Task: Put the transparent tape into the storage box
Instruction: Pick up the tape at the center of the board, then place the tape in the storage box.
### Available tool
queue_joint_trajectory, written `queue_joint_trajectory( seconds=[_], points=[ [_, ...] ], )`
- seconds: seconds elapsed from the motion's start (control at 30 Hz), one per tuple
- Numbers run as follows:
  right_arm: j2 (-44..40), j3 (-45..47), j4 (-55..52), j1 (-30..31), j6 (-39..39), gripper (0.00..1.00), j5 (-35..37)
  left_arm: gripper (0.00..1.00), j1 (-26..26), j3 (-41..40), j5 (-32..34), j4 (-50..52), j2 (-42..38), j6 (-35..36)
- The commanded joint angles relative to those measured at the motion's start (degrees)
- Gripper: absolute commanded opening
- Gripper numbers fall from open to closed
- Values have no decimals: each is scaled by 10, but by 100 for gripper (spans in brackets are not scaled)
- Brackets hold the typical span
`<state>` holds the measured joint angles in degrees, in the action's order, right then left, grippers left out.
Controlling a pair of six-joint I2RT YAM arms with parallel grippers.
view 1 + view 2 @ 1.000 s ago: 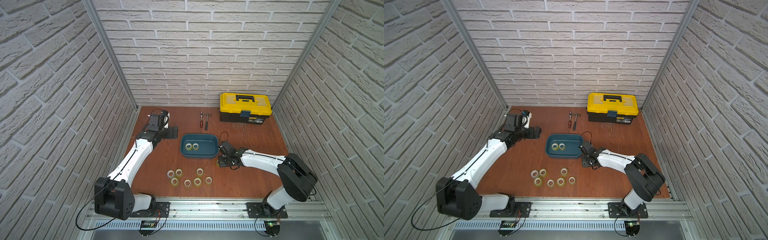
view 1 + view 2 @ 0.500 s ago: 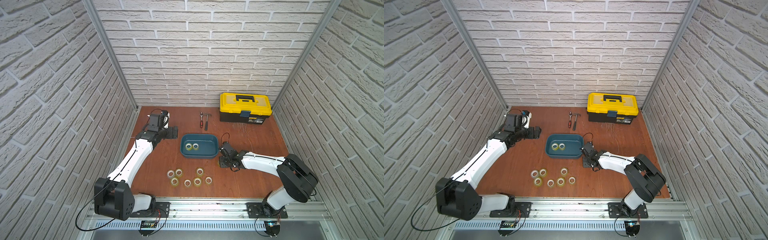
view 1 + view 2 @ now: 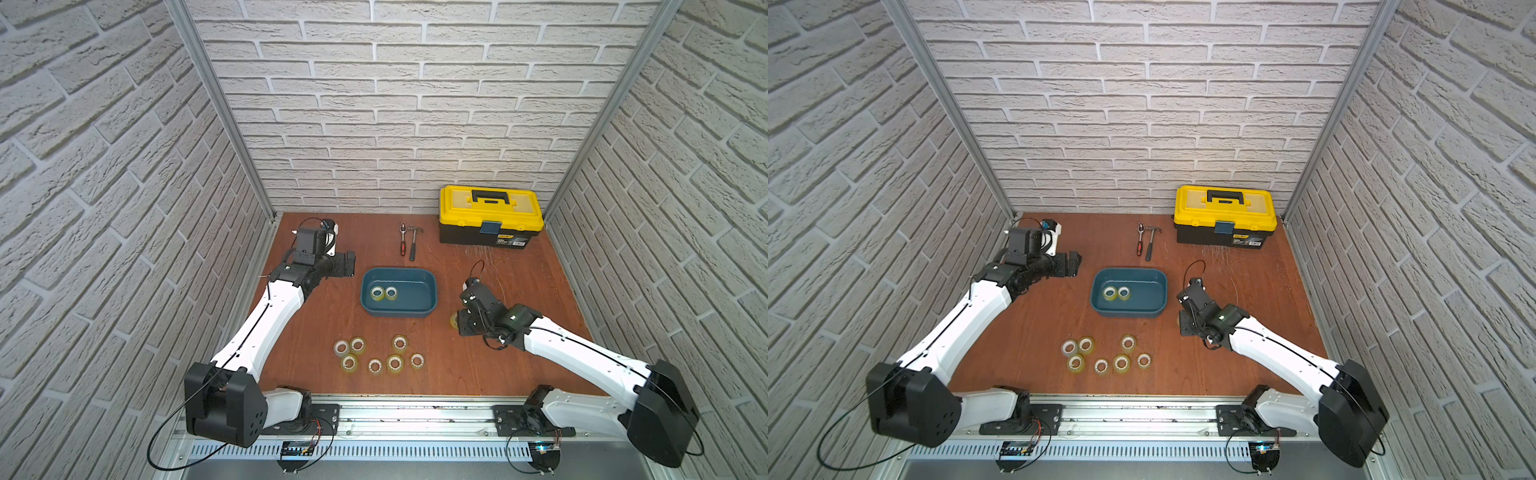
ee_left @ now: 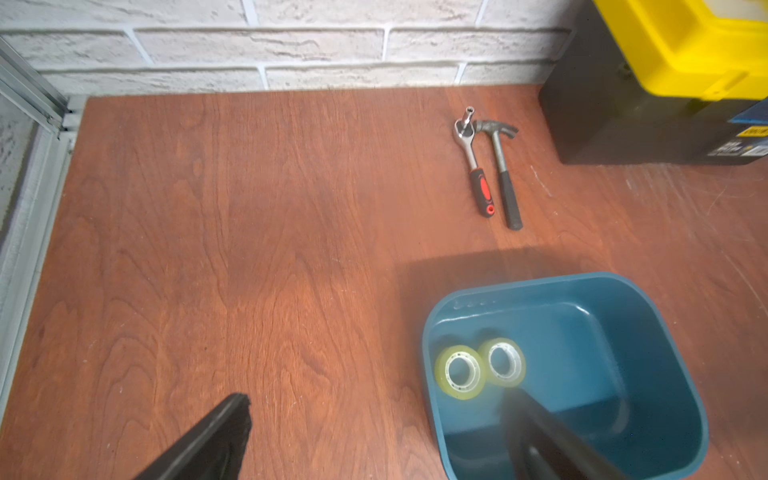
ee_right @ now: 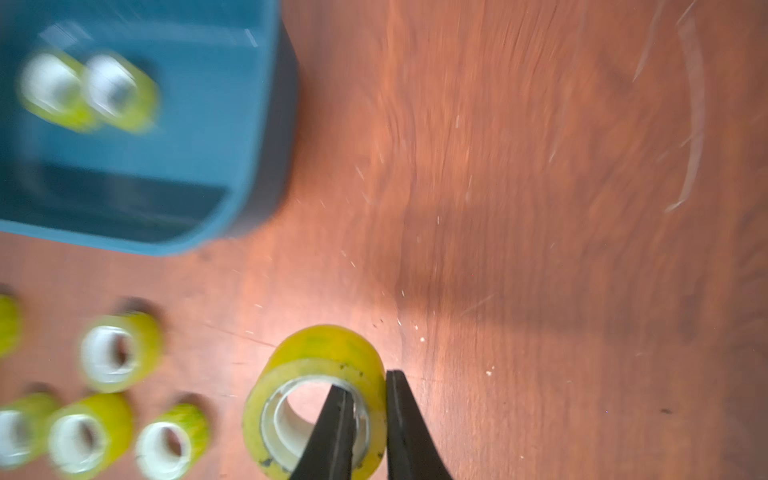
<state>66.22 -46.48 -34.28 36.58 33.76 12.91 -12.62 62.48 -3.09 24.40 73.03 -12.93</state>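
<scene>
I need to set the yellowish tape roll down with my right gripper next to the storage box's rolls, on their toolbox side (image 3: 403, 292) (image 5: 177, 100).
The storage box (image 3: 399, 271) (image 3: 1128, 270) is a shallow teal tub in the middle of the table, with two rolls of transparent tape (image 3: 383, 293) (image 4: 480, 370) inside it. My right gripper (image 5: 368, 380) (image 3: 463, 324) is just right of the tub's front corner. It is shut on the wall of a yellowish tape roll (image 5: 320, 353) (image 3: 454, 320), one finger inside the core and one outside. The roll is lifted clear of the table. My left gripper (image 4: 376, 397) (image 3: 347, 264) stands open and empty at the tub's left end.
Several more tape rolls (image 3: 376, 353) (image 3: 1104, 355) lie in a cluster in front of the tub. A yellow-lidded black toolbox (image 3: 490, 216) stands at the back right. A hammer (image 3: 413, 245) and a ratchet (image 3: 403, 243) lie behind the tub. Brick walls close three sides.
My right gripper's jaws have closed onto the tape roll's wall, and the gripper has shifted slightly rightward and toward the front. The left arm has not moved.
</scene>
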Motion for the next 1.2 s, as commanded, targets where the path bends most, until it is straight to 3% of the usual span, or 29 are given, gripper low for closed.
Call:
queue_joint_trajectory(
  seconds=[0.0,0.2,0.3,0.5,0.97,1.17],
  points=[
    [-9,-58,-34,-2,-33,9,18,98,20,-15,-36,-47,-11,-18],
    [137,-216,-37,-2,-81,5,-48,98,90,2,-123,-60,42,-66],
    [229,-290,-36,-1,-87,3,-87,98,97,6,-112,-50,44,-63],
    [368,-366,-15,-2,-101,3,-78,98,92,-8,-87,-55,17,-57],
    [517,-425,-5,2,-82,3,-34,98,72,-2,-85,-47,18,-47],
    [555,-450,8,3,-77,6,-59,98,65,-1,-76,-42,17,-39]
  ],
)
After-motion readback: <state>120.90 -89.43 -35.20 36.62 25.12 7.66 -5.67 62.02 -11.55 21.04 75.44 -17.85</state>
